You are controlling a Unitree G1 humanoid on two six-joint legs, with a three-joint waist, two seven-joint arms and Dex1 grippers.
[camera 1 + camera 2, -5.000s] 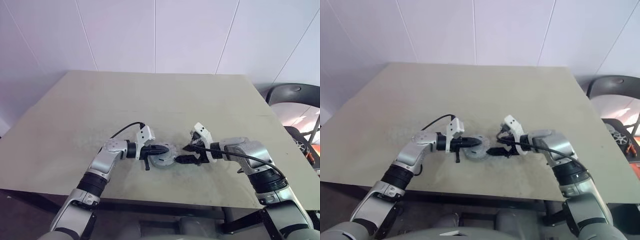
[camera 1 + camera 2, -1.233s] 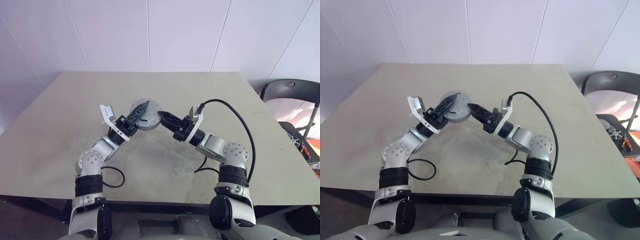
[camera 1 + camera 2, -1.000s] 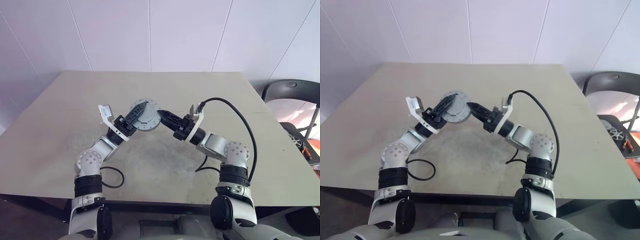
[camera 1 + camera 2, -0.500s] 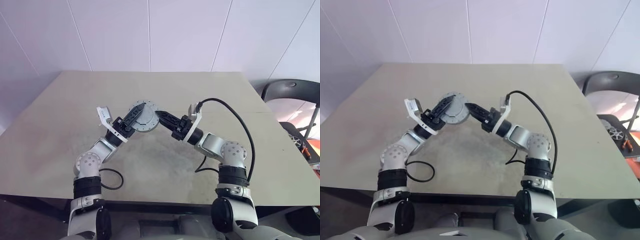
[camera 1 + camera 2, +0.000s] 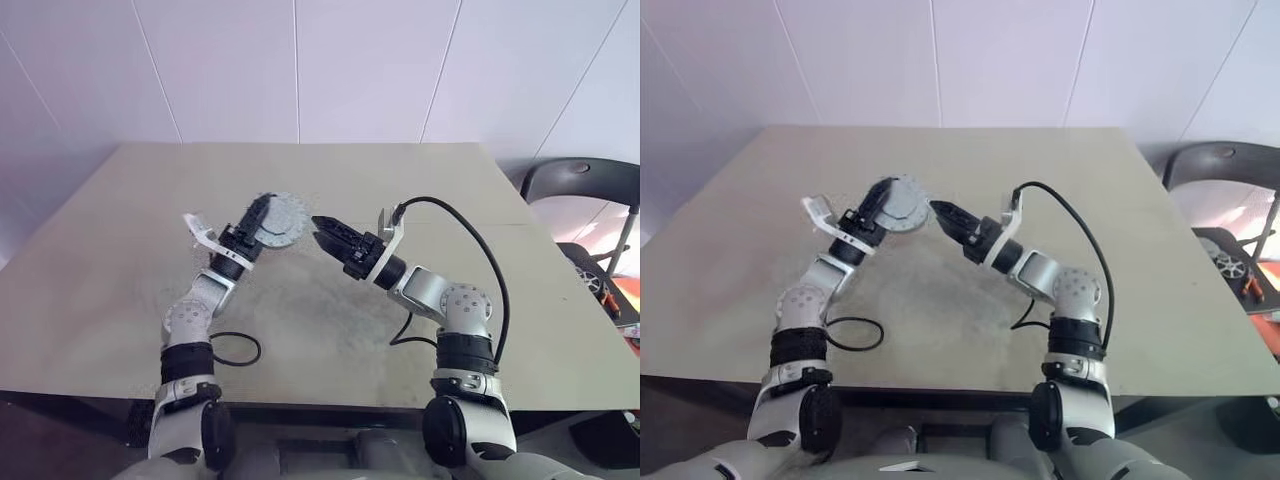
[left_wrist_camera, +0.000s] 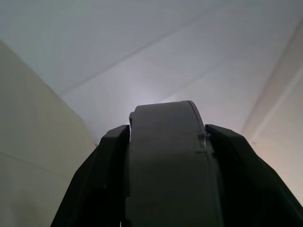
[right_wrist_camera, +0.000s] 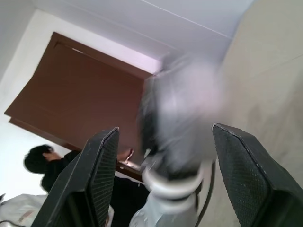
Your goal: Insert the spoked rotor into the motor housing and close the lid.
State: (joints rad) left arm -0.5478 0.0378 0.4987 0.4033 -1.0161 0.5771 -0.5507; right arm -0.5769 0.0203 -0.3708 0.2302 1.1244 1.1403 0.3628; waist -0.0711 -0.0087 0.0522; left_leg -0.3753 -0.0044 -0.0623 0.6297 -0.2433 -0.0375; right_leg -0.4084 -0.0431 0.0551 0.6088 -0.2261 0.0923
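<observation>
The robot's left gripper should release the motor housing flat on the beige table (image 5: 200,253) below that gripper's white wrist bracket.
A round grey metal disc, the motor housing (image 5: 283,218), hangs tilted above the table with its flat speckled face toward me. I cannot tell the lid apart from it, and the spoked rotor is hidden. My left gripper (image 5: 262,212) is shut on the housing's rim. The left wrist view shows the housing (image 6: 168,161) edge-on between the two black fingers (image 6: 102,184). Just to the housing's right, my right gripper (image 5: 322,230) stands open and apart from it. Its wide-spread fingers (image 7: 94,179) frame the blurred housing (image 7: 184,109) beyond them.
The beige table (image 5: 450,180) spreads under both arms. A black chair (image 5: 590,185) stands off its right edge. Black cables loop from each forearm. A person (image 7: 45,165) shows by a brown door (image 7: 75,94) in the right wrist view.
My right gripper has opened wider. The left gripper has carried the housing a little to the left, away from the right one.
</observation>
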